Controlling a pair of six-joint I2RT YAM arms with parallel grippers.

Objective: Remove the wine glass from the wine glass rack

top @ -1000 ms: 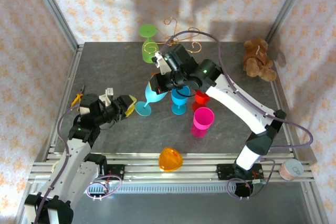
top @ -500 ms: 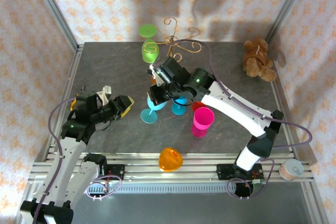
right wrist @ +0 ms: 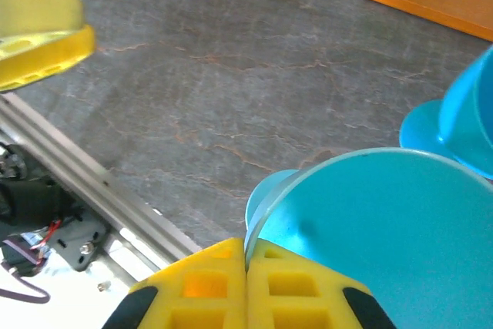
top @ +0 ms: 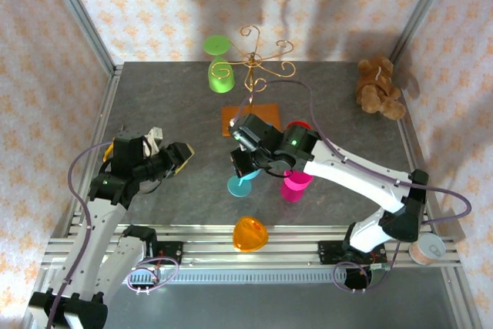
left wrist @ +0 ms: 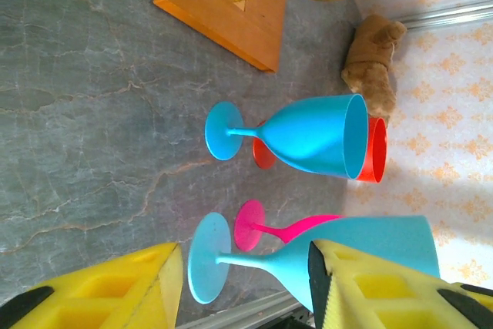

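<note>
Next, my right gripper lets go of the blue wine glass on the table [top: 257, 193], close beside the pink glass.
The wine glass rack [top: 255, 61] is gold wire on an orange-brown base [top: 229, 119], also seen in the left wrist view [left wrist: 219, 1]. A green wine glass [top: 220, 75] hangs from it at the left. My right gripper [top: 245, 158] [right wrist: 246, 246] is shut on the rim of a blue wine glass [right wrist: 385, 236] [left wrist: 339, 248], held upright in front of the rack, its foot [top: 239, 185] low over the table. My left gripper [top: 185, 152] [left wrist: 245, 252] stands open to the left of that glass, apart from it, holding nothing.
A second blue glass [left wrist: 308, 132] and a red one [top: 297, 126] stand behind the held glass, a pink one [top: 293, 182] to its right. A yellow-orange cup [top: 250, 234] lies by the front rail. A teddy bear [top: 377, 86] sits at the back right.
My right gripper has carried the blue glass away from the rack, toward the front and lower. The left gripper stayed open and shifted only slightly.
</note>
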